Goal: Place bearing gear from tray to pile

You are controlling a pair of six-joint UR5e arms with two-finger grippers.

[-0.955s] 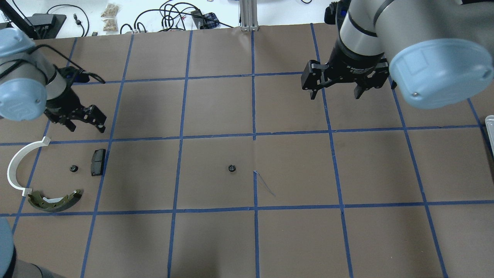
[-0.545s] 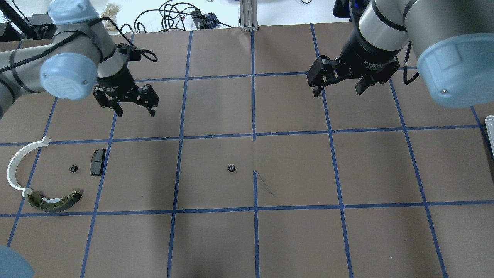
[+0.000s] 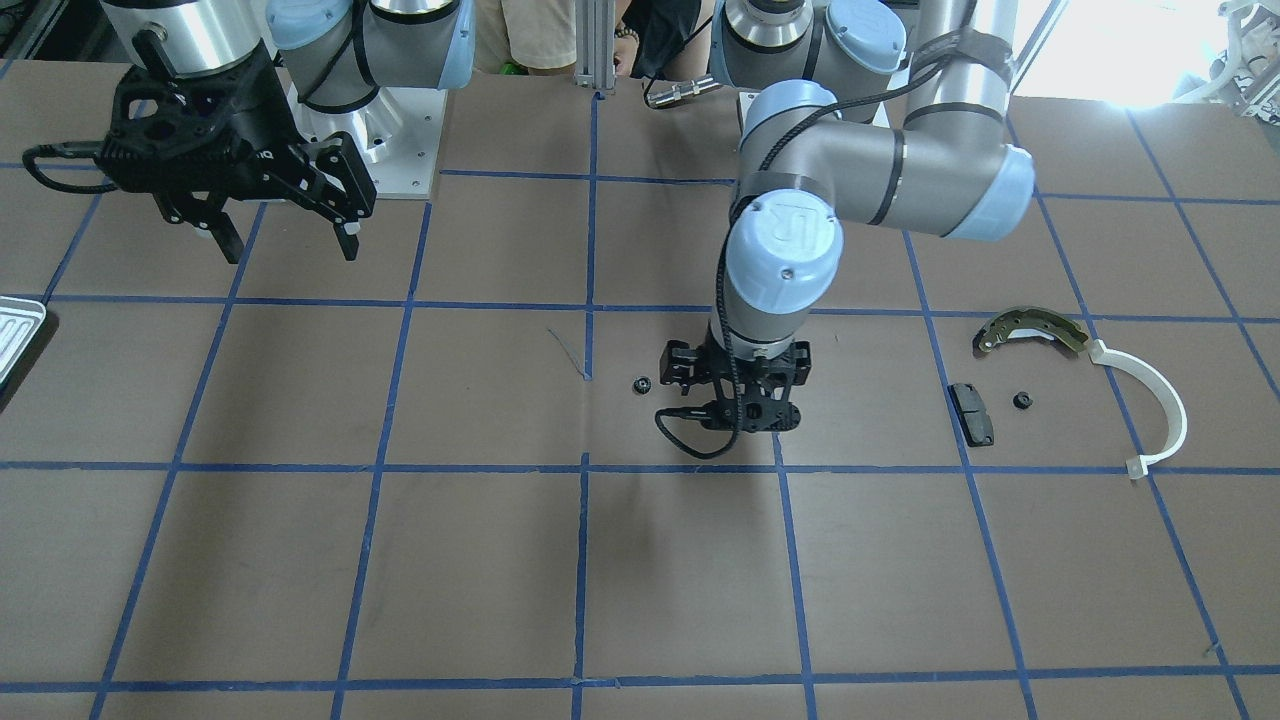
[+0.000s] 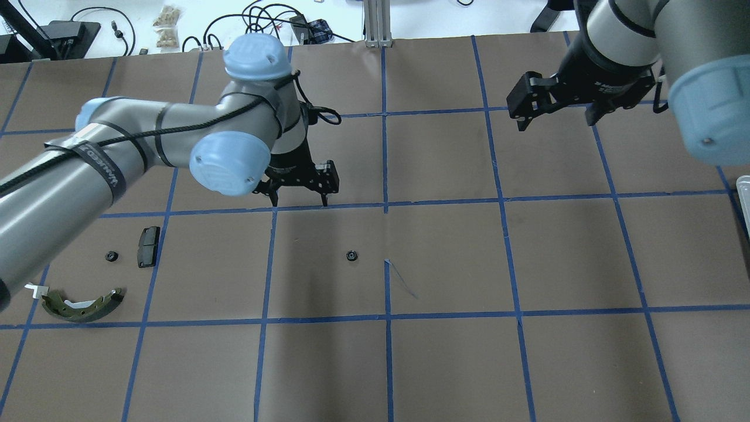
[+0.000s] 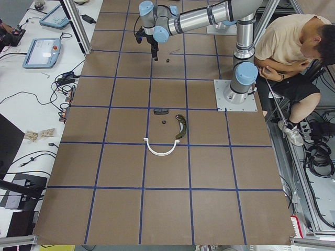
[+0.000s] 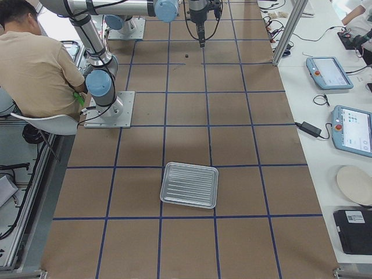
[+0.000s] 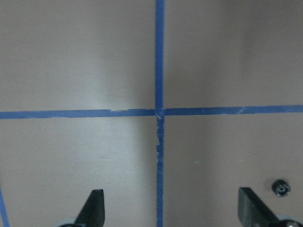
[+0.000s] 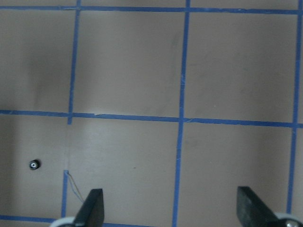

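My left gripper should close next on the toothed sides of the bearing gear (image 3: 642, 385) (image 7: 280, 187) that lies alone near the middle of the table.
A small black bearing gear (image 4: 351, 255) lies alone on the brown table near its middle; it also shows in the front view (image 3: 642, 384) and low right in the left wrist view (image 7: 280, 187). My left gripper (image 4: 299, 199) is open and empty, hovering just behind and left of it. My right gripper (image 4: 555, 120) is open and empty, high over the far right. The pile is at the left: brake shoe (image 4: 82, 306), dark pad (image 4: 148, 246), a second small gear (image 4: 111, 256). The white arc (image 3: 1160, 400) is mostly hidden by my left arm in the overhead view. Only the tray's corner (image 4: 743, 193) shows at the right edge.
The table is brown paper with a blue tape grid. The tray (image 6: 189, 185) holds nothing in the right exterior view. A person sits by the robot base. Cables and tablets lie on the white benches beyond the table's edges.
My left arm has swung right from above the pile to the table's middle, near the lone gear. My right gripper has drifted right and farther back. Both stay open.
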